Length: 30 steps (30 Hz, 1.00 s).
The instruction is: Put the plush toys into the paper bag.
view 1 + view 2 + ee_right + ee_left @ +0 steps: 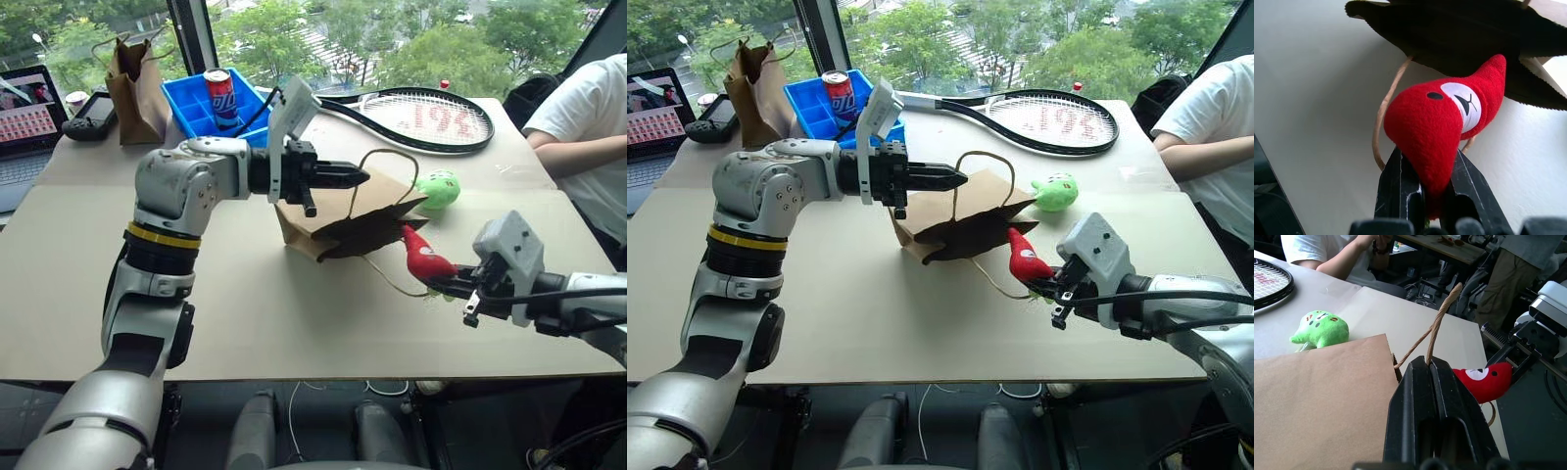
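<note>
Next, I let go of the red plush toy, now hanging just above the table, with my right gripper inside the paper bag, deep (336, 235) (1435, 24) behind its dark opening.
The paper bag (328, 217) lies on its side mid-table, its dark mouth facing my right gripper. My left gripper (362, 176) is shut on the bag's upper twine handle (1442, 316) and holds that side up. The red plush toy (423, 257), with a white face patch, hangs just above the table in front of the mouth, its pointed tip close to the bag's lip. My right gripper (443, 285) is shut on the toy's lower end. The light-green plush toy (438, 189) rests on the table just behind the bag. The bag's second handle (1382, 117) trails loose on the table.
A tennis racket (421, 117) lies at the back. A blue bin (196, 106) with a soda can (221, 96) stands back left, beside a narrower, darker paper bag (137, 88), a black controller (90, 116) and a laptop (24, 127). A person's arm (578, 152) rests on the table's right edge.
</note>
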Each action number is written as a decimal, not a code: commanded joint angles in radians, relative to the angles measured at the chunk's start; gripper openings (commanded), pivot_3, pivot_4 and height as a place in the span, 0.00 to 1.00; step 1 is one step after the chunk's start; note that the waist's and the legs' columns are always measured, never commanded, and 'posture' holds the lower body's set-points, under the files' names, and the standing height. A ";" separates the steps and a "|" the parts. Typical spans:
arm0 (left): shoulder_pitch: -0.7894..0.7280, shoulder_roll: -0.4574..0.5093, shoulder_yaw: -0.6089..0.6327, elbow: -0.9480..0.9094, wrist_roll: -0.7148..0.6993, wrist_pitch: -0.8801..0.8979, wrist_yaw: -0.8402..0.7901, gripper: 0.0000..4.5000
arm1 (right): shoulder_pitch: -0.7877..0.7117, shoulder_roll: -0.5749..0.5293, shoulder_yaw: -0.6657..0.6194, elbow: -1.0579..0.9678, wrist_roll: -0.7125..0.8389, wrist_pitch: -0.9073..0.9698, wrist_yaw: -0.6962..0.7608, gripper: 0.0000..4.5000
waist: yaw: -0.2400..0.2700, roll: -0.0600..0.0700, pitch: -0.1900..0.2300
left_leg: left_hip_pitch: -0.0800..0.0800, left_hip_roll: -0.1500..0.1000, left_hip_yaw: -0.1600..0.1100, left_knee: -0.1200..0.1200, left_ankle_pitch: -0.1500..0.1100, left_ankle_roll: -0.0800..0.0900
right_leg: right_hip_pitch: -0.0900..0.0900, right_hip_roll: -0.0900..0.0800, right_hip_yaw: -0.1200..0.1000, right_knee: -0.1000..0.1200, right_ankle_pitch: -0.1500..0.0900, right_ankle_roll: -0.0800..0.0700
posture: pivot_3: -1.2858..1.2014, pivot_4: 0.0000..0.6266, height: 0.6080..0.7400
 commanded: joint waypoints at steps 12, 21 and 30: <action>0.132 -0.006 -0.032 -0.228 -0.082 0.096 0.056 0.00 | -0.339 0.030 0.591 0.134 -0.374 -0.189 0.162 0.00 | -0.009 0.001 0.000 | -0.001 0.000 0.000 0.000 0.000 0.000 | -0.002 0.001 0.000 0.001 0.002 0.003 | 0.52 0.24 1.00; 0.165 -0.051 0.050 -0.295 -0.168 0.176 0.173 0.00 | -0.325 0.414 0.461 0.344 -0.340 -0.077 -0.045 0.00 | -0.003 0.000 0.000 | -0.001 0.000 -0.003 0.000 0.000 0.000 | -0.001 0.002 -0.001 0.002 0.003 0.005 | 0.52 0.24 1.00; 0.128 -0.117 0.149 -0.293 -0.260 0.244 0.285 0.00 | -0.260 0.762 0.276 0.442 -0.263 -0.076 -0.226 0.00 | -0.007 0.000 0.000 | -0.001 -0.001 -0.009 0.000 0.003 -0.003 | -0.001 0.004 -0.003 0.006 0.003 0.005 | 0.52 0.24 1.00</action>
